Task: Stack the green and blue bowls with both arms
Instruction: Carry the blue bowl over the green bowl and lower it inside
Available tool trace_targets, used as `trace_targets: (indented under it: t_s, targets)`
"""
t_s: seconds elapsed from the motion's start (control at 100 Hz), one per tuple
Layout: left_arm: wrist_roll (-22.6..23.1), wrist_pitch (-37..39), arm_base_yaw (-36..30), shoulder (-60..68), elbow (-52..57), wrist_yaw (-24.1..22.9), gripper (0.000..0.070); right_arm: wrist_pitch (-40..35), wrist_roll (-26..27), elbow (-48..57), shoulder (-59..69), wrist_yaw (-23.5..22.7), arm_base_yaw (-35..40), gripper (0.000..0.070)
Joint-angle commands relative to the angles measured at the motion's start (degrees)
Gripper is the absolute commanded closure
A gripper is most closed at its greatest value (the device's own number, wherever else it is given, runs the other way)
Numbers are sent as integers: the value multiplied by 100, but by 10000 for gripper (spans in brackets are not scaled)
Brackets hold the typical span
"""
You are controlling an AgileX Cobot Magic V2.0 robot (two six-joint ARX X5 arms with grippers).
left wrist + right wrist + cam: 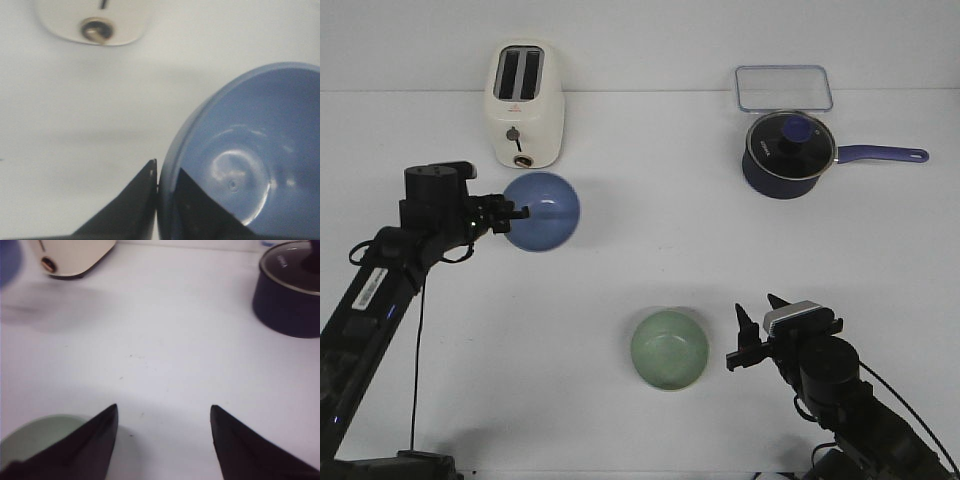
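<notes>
Next, my left gripper lets go of the periwinkle blue bowl inside the pale green bowl (669, 348) at the front centre.
The periwinkle blue bowl (544, 211) hangs tilted above the table, just in front of the toaster. My left gripper (516, 213) is shut on its left rim, one finger inside and one outside; the left wrist view shows the bowl (260, 150) pinched at the rim. The pale green bowl (669, 348) sits upright on the table at the front centre. My right gripper (757, 325) is open and empty, just right of the green bowl and apart from it. In the right wrist view the green bowl (35, 437) shows beside one finger.
A cream toaster (525, 104) stands at the back left. A dark blue lidded saucepan (788, 152) with its handle pointing right sits at the back right, and a clear lidded container (783, 88) lies behind it.
</notes>
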Motion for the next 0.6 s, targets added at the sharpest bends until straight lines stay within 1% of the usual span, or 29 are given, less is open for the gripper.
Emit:
trace_targets:
  t_s: [0.0,0.08,0.17,0.36,0.45,0.59]
  targets:
    - [94,-192,-396,-79,35,77,690,72,-26,39,22,11,48,315]
    - [-24,-269,-997,-280,-85,74,690,72,-26,39,22,9,48,315]
    - [-280,-238,-1777,-313,-302,63,690,72,-26,39,22,7,48,315]
    - [-697,236,-3097,-138,-839,-50,690,72,-26,39,24,7,48,315]
    - [-754,339,-3536,68,-907,-249,690,72,-26,39,24,7,48,315]
    - [-859,389,-3910,448,-907,-411,690,70,-26,39,24,7,48,315]
